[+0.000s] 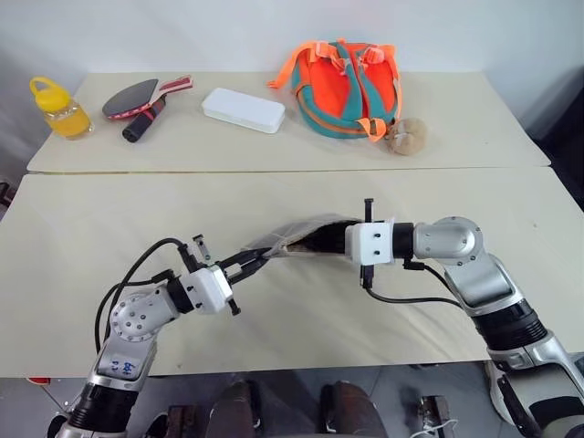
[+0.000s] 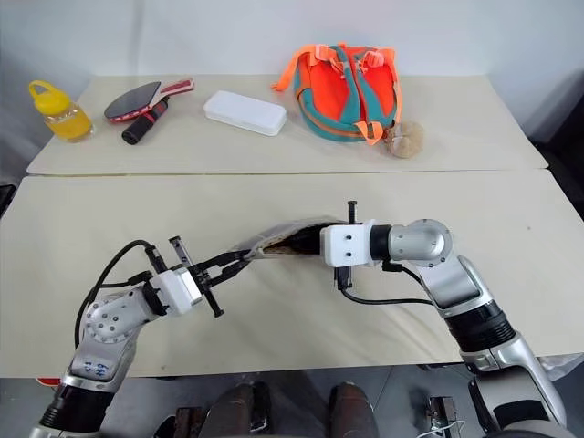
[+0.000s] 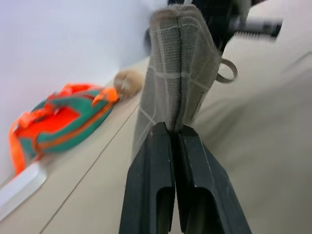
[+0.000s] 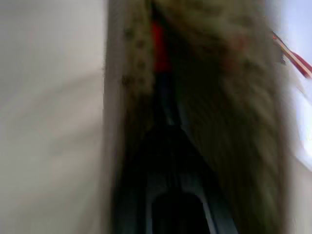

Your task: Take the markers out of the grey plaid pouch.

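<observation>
My right gripper is shut inside the pouch, short of the marker's red cap, so it should open, reach deeper into the pouch and grip the marker close to the red cap [image 4: 160, 48].
The grey plaid pouch [image 1: 290, 234] hangs just above the near table, stretched between my two grippers. My left gripper [image 3: 173, 131] is shut on one end of its fabric. From the other side my right gripper [image 4: 168, 134] reaches into the pouch's open mouth, its fingers buried in the tan lining. In the right wrist view the red and black marker [image 4: 160, 46] lies inside the pouch, and its dark end is just ahead of my right gripper's shut, empty fingers. Any other marker is hidden inside the pouch.
On the far table stand a yellow bottle [image 1: 61, 109], a table tennis paddle [image 1: 137, 99], a white hard case [image 1: 243, 109], an orange and teal backpack [image 1: 345, 87] and a small brown plush [image 1: 408, 135]. A seam [image 1: 274, 171] divides the two tables.
</observation>
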`<state>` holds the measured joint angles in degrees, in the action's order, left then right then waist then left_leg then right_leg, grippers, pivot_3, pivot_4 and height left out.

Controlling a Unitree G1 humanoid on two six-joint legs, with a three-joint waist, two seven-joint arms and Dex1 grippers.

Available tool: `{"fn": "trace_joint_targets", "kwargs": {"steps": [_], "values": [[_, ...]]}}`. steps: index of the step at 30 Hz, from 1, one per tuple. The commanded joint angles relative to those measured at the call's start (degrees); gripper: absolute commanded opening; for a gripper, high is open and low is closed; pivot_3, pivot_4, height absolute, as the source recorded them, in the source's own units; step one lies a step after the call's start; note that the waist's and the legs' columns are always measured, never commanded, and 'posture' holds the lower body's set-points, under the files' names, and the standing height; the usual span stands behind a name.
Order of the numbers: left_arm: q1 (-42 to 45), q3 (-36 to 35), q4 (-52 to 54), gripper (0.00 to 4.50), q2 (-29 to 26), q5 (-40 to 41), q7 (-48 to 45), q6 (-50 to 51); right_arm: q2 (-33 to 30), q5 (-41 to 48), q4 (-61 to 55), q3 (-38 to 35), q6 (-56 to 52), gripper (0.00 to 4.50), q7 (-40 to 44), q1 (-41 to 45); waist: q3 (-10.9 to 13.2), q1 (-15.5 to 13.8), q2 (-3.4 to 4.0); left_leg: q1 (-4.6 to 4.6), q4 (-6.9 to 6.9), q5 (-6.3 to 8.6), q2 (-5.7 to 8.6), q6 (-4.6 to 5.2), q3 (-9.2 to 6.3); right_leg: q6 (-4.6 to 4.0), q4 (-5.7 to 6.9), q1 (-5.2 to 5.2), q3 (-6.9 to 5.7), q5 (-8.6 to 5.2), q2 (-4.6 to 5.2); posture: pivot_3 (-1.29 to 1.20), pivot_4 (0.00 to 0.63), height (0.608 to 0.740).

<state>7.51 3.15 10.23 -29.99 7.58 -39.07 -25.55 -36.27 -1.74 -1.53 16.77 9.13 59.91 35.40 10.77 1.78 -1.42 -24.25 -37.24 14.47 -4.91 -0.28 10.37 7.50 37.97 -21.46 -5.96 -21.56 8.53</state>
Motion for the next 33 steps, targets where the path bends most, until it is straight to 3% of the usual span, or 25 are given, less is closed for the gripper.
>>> {"fn": "trace_joint_targets", "kwargs": {"steps": [1,4,15,19,26,33], "values": [[2.37,0.70,-0.51,0.00,0.76,2.18,-1.40,-0.26,-1.16,-3.37,2.70,0.40,3.25,0.04,0.13,3.76,0.00,0.01,0.00,0.01,-0.01,0.00,0.00,0.00,0.00,0.00,0.02,0.00,0.00,0.00,0.00,0.00,0.150,0.740],[3.38,1.05,-1.34,0.00,1.45,2.32,-2.07,-0.21,-0.82,-0.78,3.45,-0.45,1.21,0.64,2.29,5.23,0.00,-0.02,0.00,0.01,-0.01,-0.01,-0.01,0.00,-0.01,0.00,0.03,0.00,0.00,0.00,-0.01,0.00,0.150,0.740],[3.50,1.27,-3.41,0.00,3.65,4.33,-3.78,0.74,-1.71,-0.07,0.91,-1.16,-1.43,4.48,3.19,4.86,0.00,-0.04,0.00,0.01,-0.03,-0.01,-0.01,0.00,-0.01,0.00,0.03,0.00,0.00,0.00,0.00,0.00,0.150,0.740],[3.76,1.80,-3.89,0.00,4.07,3.80,-4.31,0.47,-1.92,-0.24,-0.07,-1.04,-2.95,4.30,3.26,5.18,0.00,-0.05,0.00,0.00,-0.04,-0.01,-0.01,0.00,-0.02,0.00,0.03,0.00,-0.01,0.00,0.00,0.00,0.150,0.740],[2.74,2.02,-3.02,0.00,4.72,4.22,-4.83,1.62,-2.57,-0.37,-0.76,-1.23,-3.92,2.22,4.08,6.17,0.00,-0.04,0.00,0.01,-0.04,-0.01,-0.01,0.00,-0.02,0.00,0.03,0.01,-0.01,0.00,0.00,0.00,0.150,0.740],[3.21,2.75,-2.35,0.00,5.82,6.65,-5.42,4.81,-1.94,-3.92,0.52,0.82,-3.39,2.22,3.58,7.64,0.00,-0.04,0.00,0.01,-0.05,-0.01,-0.01,0.00,-0.02,0.00,0.03,0.01,0.00,0.00,0.00,0.00,0.150,0.740]]}}
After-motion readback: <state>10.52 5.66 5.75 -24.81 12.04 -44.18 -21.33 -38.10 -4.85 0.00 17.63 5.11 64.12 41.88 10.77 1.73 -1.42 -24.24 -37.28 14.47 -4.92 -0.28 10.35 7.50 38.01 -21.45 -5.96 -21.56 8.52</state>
